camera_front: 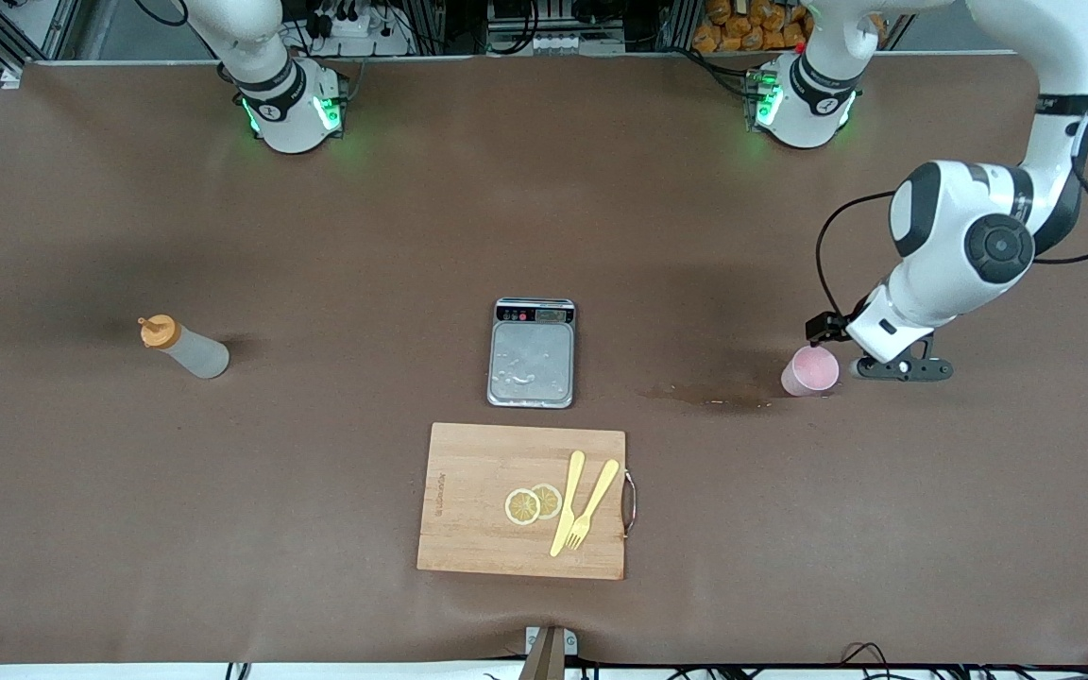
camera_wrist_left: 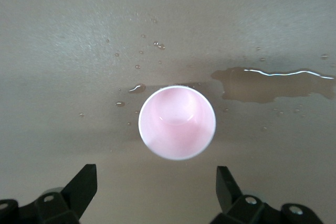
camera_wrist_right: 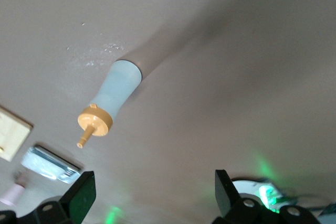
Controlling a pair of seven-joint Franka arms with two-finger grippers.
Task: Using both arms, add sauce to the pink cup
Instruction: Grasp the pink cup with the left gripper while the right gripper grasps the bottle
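The sauce bottle is next for my right gripper, which should go down to it and close on its whitish body (camera_front: 188,348) (camera_wrist_right: 109,95), just below the orange nozzle cap.
The pink cup (camera_front: 809,370) (camera_wrist_left: 177,122) stands upright toward the left arm's end of the table, its inside showing only pink. My left gripper (camera_front: 901,371) (camera_wrist_left: 157,167) hangs above it, open, with the cup just off its fingertips and not yet between them. The sauce bottle (camera_front: 183,348) (camera_wrist_right: 115,94), whitish with an orange nozzle cap, stands toward the right arm's end. My right gripper (camera_wrist_right: 153,174) is open and holds nothing, high over the table with the bottle well below it. Only the fingertips of the right arm's hand show in the front view, at the left edge.
A grey scale (camera_front: 532,352) (camera_wrist_right: 50,165) sits mid-table. Nearer the front camera lies a wooden cutting board (camera_front: 468,501) with lemon slices (camera_front: 533,503), a knife and a fork. A wet puddle (camera_front: 714,397) (camera_wrist_left: 273,83) spreads beside the cup, toward the scale.
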